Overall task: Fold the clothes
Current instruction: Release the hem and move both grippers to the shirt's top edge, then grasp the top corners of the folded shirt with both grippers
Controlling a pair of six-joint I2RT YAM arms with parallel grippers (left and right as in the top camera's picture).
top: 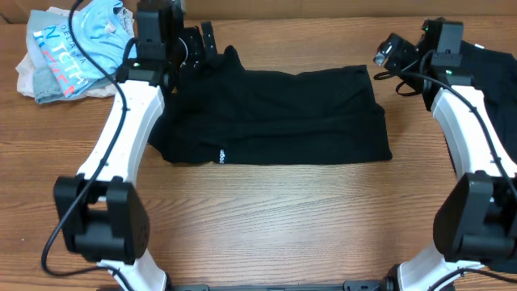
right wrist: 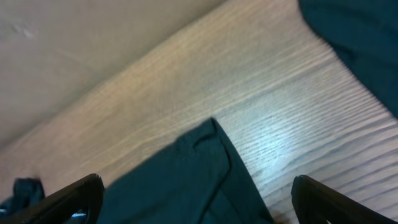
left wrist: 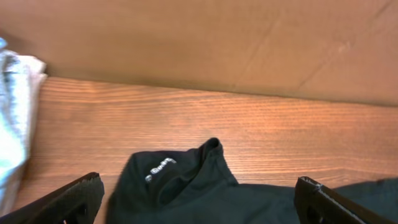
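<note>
The robot's right gripper needs to close on the black garment's far corner [top: 356, 73] [right wrist: 204, 138], the one on the side toward the other dark garment.
A black garment [top: 275, 117] lies folded flat across the middle of the wooden table. Its collar with a white label shows in the left wrist view [left wrist: 180, 183]. My left gripper [top: 198, 44] is open above the garment's far left corner, fingers either side of the collar [left wrist: 196, 202]. My right gripper [top: 392, 50] is open and empty high above the garment's far right corner [right wrist: 193, 174], its fingers spread wide [right wrist: 196, 202].
A heap of light blue and white clothes [top: 69, 48] lies at the far left corner. Another dark garment [top: 497, 81] lies at the right edge, also in the right wrist view [right wrist: 360, 43]. A brown wall [left wrist: 199, 37] borders the table's far side.
</note>
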